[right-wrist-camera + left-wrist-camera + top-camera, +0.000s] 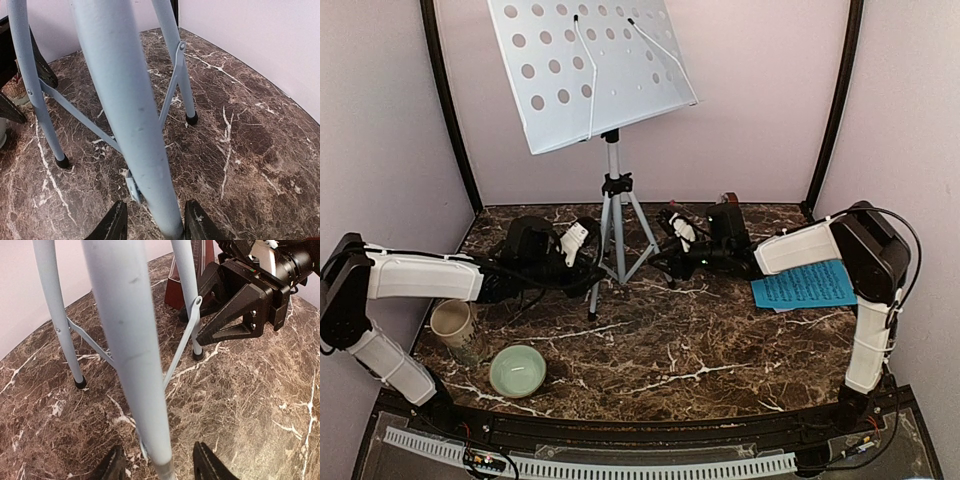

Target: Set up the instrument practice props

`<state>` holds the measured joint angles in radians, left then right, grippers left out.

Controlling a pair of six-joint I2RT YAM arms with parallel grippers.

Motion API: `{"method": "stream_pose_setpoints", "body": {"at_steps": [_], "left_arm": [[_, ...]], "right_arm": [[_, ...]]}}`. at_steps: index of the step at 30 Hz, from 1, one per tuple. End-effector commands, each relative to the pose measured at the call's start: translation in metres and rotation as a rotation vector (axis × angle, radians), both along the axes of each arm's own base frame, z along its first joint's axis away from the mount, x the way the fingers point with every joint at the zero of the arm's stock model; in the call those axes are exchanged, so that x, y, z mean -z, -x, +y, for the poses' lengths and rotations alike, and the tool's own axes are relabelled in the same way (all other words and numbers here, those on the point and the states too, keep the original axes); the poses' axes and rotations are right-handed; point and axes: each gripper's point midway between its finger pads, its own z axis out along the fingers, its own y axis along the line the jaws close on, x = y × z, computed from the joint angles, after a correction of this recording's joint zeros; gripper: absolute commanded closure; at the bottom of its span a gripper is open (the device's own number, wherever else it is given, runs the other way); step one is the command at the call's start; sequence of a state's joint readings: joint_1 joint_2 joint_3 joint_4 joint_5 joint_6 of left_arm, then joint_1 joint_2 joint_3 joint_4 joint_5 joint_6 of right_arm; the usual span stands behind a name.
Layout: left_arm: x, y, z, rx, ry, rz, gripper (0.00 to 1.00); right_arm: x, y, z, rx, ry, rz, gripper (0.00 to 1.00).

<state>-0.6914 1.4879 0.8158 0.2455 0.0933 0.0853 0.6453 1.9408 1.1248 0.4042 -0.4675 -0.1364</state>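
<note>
The stand's white perforated desk is crooked to the back wall, so next my left gripper grips the near stand leg (pixel 159 452) and holds it while my right gripper pulls another leg back to turn the stand square.
The silver tripod music stand (pixel 612 215) stands at the back centre, its white perforated desk (pixel 585 70) tilted above. My left gripper (pixel 582 240) is open, with one stand leg (pixel 135 355) between its fingers and a gap on the right side (pixel 160 461). My right gripper (pixel 672 230) is open around another leg (pixel 132 115), and the tube lies close against its right finger (pixel 156 222). The blue sheet-music page (pixel 805 285) lies flat under my right arm. The dark-red metronome (pixel 729 203) stands behind my right gripper and also shows in the left wrist view (pixel 175 290). The pink page is out of view.
A beige mug (pixel 454 325) and a pale green bowl (pixel 517 370) sit at the front left beside my left arm. Pink walls enclose the marble table (pixel 700 350) at the back and sides. The stand's other legs and braces (pixel 175 85) spread between the two grippers.
</note>
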Motion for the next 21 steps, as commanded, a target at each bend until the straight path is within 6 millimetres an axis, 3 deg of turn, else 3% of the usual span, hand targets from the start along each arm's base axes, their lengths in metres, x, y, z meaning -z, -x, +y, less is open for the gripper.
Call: {"method": "stream_pose_setpoints", "body": {"at_steps": [1,7,8,11,19,21], "left_arm": [[-0.020,-0.006,-0.005,-0.013,0.086,-0.031,0.50],[-0.011,-0.013,-0.011,-0.036,0.082,-0.013,0.47],[-0.009,-0.015,-0.010,-0.045,0.075,-0.010,0.47],[-0.005,-0.016,-0.008,-0.055,0.056,-0.005,0.49],[0.004,-0.009,-0.003,-0.036,0.011,0.042,0.73],[0.006,-0.007,0.000,-0.040,-0.004,0.051,0.77]], "right_arm": [[-0.012,-0.004,0.008,-0.021,-0.056,-0.022,0.60],[0.004,-0.002,0.011,-0.030,-0.044,0.007,0.60],[-0.005,-0.007,0.015,-0.032,-0.058,-0.010,0.60],[-0.005,-0.008,0.017,-0.033,-0.058,-0.010,0.61],[-0.011,-0.006,0.012,-0.014,-0.058,-0.016,0.75],[-0.002,0.000,0.007,-0.009,-0.046,-0.002,0.81]]}}
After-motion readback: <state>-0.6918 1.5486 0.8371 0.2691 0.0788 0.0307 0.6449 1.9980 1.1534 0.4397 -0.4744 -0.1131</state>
